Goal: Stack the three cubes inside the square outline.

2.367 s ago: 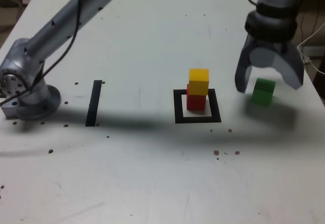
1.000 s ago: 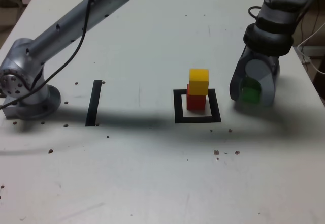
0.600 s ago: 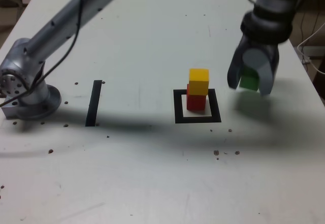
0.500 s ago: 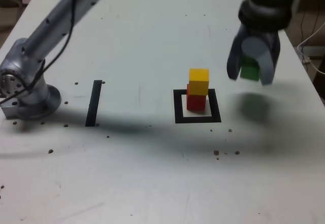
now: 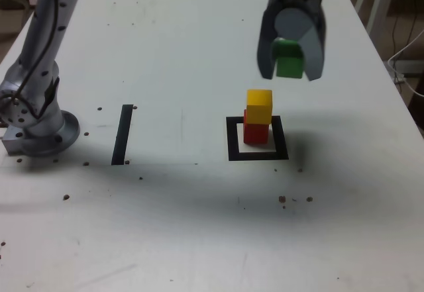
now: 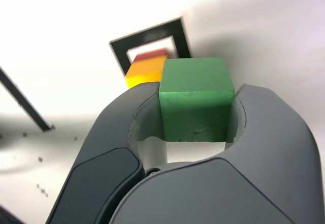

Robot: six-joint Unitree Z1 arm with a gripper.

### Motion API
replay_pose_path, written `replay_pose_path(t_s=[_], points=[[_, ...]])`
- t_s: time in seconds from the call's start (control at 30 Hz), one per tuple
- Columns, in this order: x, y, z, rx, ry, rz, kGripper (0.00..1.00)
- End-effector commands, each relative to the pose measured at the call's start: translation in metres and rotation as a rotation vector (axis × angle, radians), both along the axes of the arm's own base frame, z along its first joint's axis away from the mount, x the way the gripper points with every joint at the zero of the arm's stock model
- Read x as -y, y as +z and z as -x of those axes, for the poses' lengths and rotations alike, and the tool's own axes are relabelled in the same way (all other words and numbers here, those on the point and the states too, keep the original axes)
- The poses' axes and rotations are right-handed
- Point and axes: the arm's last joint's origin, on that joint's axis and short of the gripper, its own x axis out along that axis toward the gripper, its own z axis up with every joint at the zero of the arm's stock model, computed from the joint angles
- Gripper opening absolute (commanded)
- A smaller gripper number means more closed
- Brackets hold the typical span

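My gripper is going to the yellow cube. I need to release the green cube on top of the yellow cube (image 5: 261, 88) (image 6: 144, 82).
My gripper (image 5: 290, 67) hangs in the air, shut on the green cube (image 5: 289, 59), a little above and to the exterior view's right of the stack. In the wrist view the green cube (image 6: 197, 99) sits clamped between the grey fingers (image 6: 269, 127). The yellow cube (image 5: 259, 106) rests on the red cube (image 5: 255, 132), slightly offset, inside the black square outline (image 5: 233, 141). The wrist view shows the yellow cube (image 6: 144, 71), a sliver of the red cube (image 6: 151, 55) and the square outline (image 6: 147, 36) beyond the held cube.
A straight black tape strip (image 5: 122, 134) lies at the exterior view's left of the outline. The arm's base (image 5: 33, 123) stands at the table's left edge in that view. Small dark specks dot the white table (image 5: 199, 226).
The gripper closed on the green cube on the table, lifted it, and carried it up and toward the exterior view's left, nearer the stack.
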Motion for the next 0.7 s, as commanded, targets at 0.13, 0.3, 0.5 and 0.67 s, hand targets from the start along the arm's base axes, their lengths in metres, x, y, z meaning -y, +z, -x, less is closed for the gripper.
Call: replay_pose_path(t_s=[0.13, 0.3, 0.5, 0.67], points=[[0.007, 0.003, 0.021, -0.043, 0.052, 0.026, 0.28], [0.009, 0.001, 0.031, -0.064, 0.063, 0.055, 0.28], [0.01, -0.004, 0.036, -0.076, 0.071, 0.068, 0.28], [0.01, -0.007, 0.038, -0.08, 0.072, 0.072, 0.28]])
